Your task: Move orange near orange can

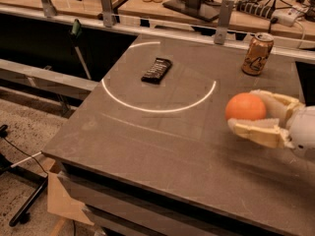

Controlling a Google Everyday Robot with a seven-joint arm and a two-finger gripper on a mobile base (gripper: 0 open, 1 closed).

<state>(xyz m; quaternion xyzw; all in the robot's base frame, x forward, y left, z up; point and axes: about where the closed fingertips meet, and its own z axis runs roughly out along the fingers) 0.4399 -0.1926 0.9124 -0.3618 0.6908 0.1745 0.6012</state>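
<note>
Next, the gripper releases the orange on the grey table (272, 74) just before the orange can.
The orange (245, 106), a smooth bright ball, is held at the right side of the table, lifted a little above the surface. My gripper (247, 110) reaches in from the right edge, its cream fingers (256, 132) shut around the fruit from both sides. The orange can (257, 53), coppery brown with a silver rim, stands upright near the table's far right corner, well beyond the orange and apart from it.
A flat black snack bar (156, 70) lies at the far middle of the grey table (147, 132), inside a white circle marking. A metal rail with posts (223, 14) runs along the far edge. Cables and a stand sit on the bench behind.
</note>
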